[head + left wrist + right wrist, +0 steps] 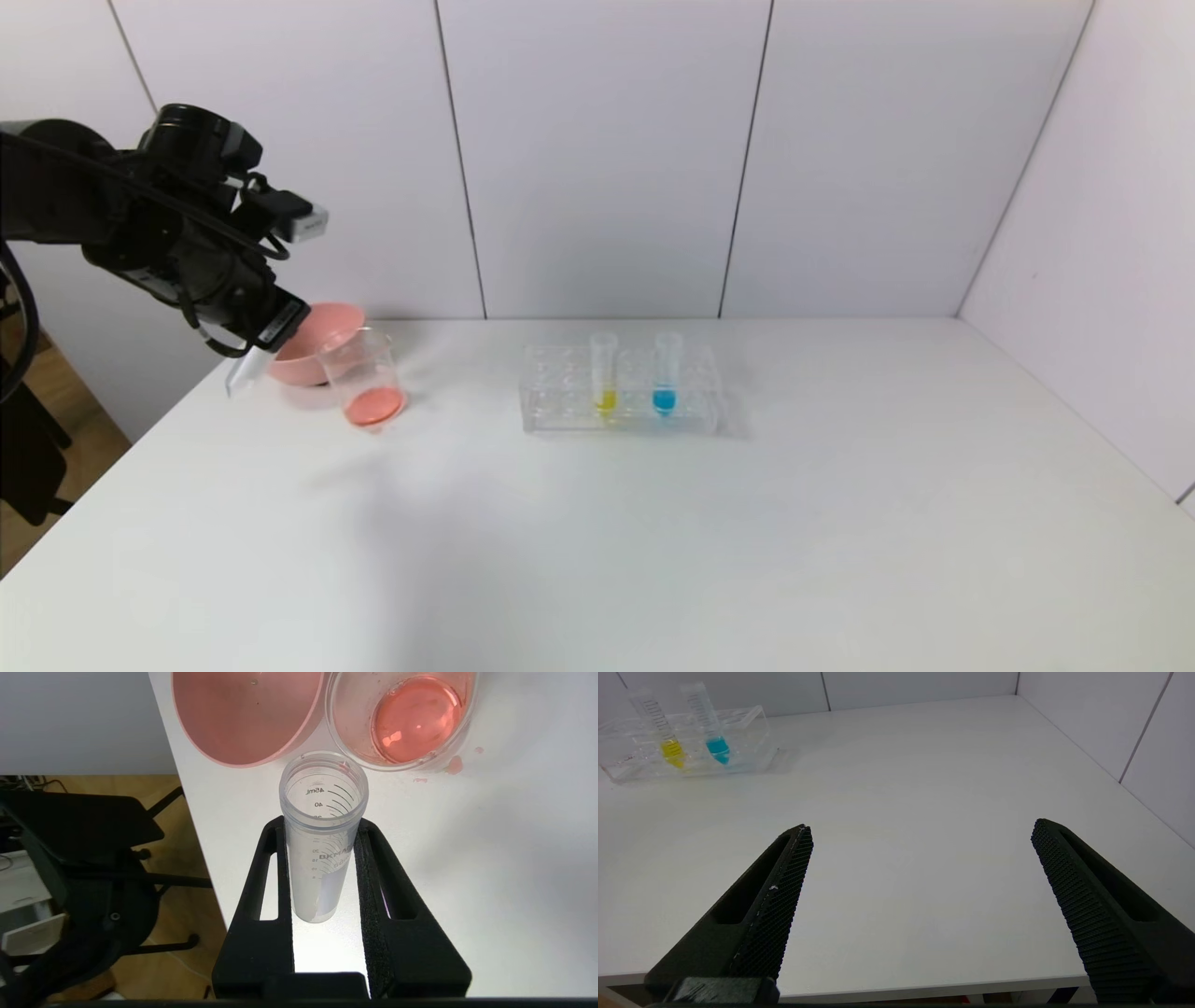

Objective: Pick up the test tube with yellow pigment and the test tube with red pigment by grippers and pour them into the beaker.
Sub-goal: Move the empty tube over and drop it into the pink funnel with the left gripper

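Observation:
The empty clear test tube, now held tilted over the table's edge, will be let go by my left gripper inside the pink bowl [314,346] [262,699] next to the beaker.
My left gripper [266,341] is shut on an empty clear test tube [245,371], held tilted over the table's left edge, just left of the pink bowl. In the left wrist view the gripper [321,828] clamps the tube [317,877] between both fingers, with the tube's open mouth toward the beaker [406,718]. The beaker [364,378] holds red-orange liquid. No red-tinted tube shows. The test tube with yellow pigment [605,373] stands in the rack and also shows in the right wrist view [661,732]. My right gripper [922,828] is open and empty at the table's near edge.
A pink bowl [313,341] touches the beaker's far left side. The clear rack [621,387] also holds a blue-tipped tube [665,373]. Red drops [454,764] lie on the table by the beaker. A black chair [93,858] stands beyond the left edge.

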`<action>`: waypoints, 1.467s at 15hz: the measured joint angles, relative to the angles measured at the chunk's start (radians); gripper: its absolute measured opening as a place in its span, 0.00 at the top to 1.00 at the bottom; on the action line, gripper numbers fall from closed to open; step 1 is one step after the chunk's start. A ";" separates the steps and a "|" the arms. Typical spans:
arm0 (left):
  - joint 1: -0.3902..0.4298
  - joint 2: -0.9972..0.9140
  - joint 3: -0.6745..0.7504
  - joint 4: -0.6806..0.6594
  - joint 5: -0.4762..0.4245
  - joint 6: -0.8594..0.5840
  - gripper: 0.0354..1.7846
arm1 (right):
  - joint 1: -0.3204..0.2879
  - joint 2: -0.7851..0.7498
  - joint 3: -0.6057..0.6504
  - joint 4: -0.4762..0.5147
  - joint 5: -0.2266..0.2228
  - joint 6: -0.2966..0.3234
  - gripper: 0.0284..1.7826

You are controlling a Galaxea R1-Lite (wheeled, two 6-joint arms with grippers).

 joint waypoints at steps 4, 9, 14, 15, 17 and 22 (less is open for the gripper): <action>0.037 -0.128 0.369 -0.514 -0.021 -0.212 0.78 | 0.000 0.000 0.000 0.000 0.000 0.000 0.04; 0.068 -0.200 0.734 -1.169 0.029 -0.367 0.78 | 0.000 0.000 0.000 0.000 0.000 0.000 0.04; 0.081 -0.113 0.792 -1.428 0.046 -0.492 0.78 | 0.000 0.000 0.000 0.000 0.000 0.001 0.04; 0.086 -0.081 0.774 -1.441 0.044 -0.494 0.78 | 0.000 0.000 0.000 0.001 0.000 0.000 0.04; 0.099 -0.002 0.698 -1.458 0.044 -0.495 0.78 | 0.000 0.000 0.000 0.000 0.000 0.000 0.04; 0.110 0.204 0.474 -1.413 0.054 -0.492 0.78 | 0.000 0.000 0.000 0.000 0.000 0.000 0.04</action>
